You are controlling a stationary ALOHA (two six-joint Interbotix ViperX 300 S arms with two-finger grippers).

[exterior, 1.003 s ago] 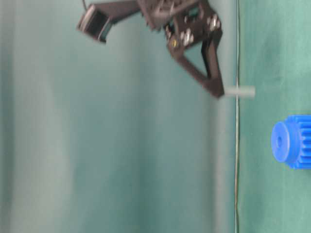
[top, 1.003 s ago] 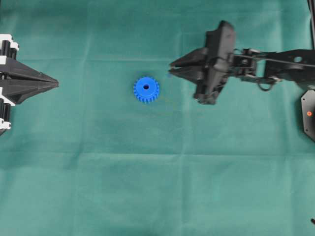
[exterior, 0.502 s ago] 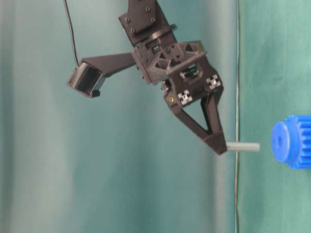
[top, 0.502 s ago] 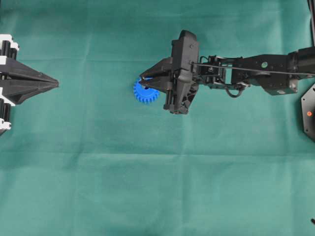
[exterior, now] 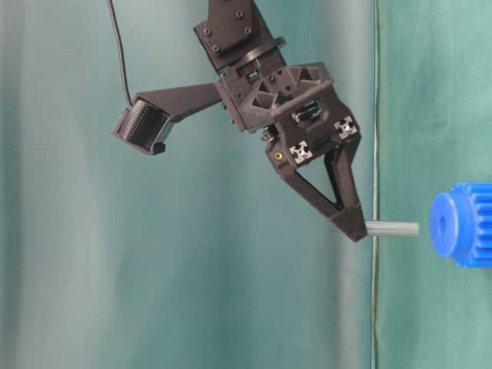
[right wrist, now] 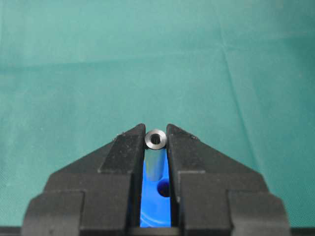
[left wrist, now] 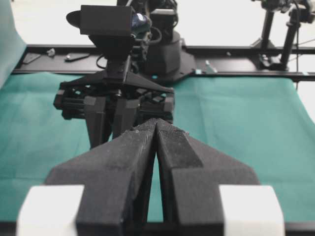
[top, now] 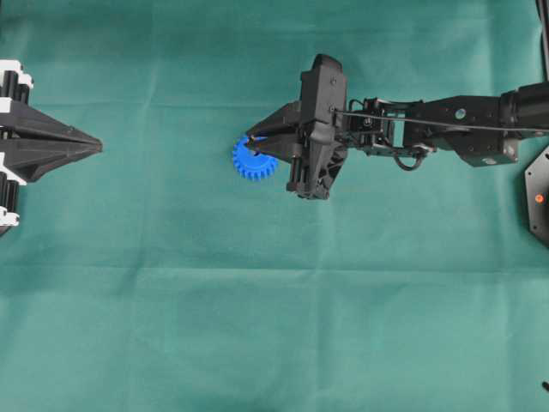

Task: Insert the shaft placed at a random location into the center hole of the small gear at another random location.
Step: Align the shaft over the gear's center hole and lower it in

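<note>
I need to release the shaft, now hanging just above the small gear, from my right gripper in the dark center hole of the blue small gear (top: 255, 150) (right wrist: 163, 188), which is below that gripper's fingers.
My right gripper (top: 250, 140) is shut on the shaft (exterior: 392, 228), a small silver pin pointing straight down from its fingertips (exterior: 352, 223). The shaft hangs just above the small gear (exterior: 461, 224), a bright blue toothed wheel lying flat on the green cloth, with a narrow gap between them. In the right wrist view the shaft (right wrist: 156, 139) sits between the pads, with the gear (right wrist: 155, 209) below. The center hole (right wrist: 163, 187) lies slightly right of the shaft's lower end. From overhead the fingers cover part of the gear (top: 249, 166). My left gripper (top: 97, 148) rests shut and empty at the far left.
Green cloth (top: 274, 300) covers the whole table. The right arm (top: 429, 129) stretches in from the right edge, beside a black base plate (top: 539, 202). A black rail (left wrist: 236, 49) runs along the table's far side in the left wrist view.
My right gripper carried the shaft leftward from right of the gear to directly over it, then sank a little closer. The left arm and the gear have not moved.
</note>
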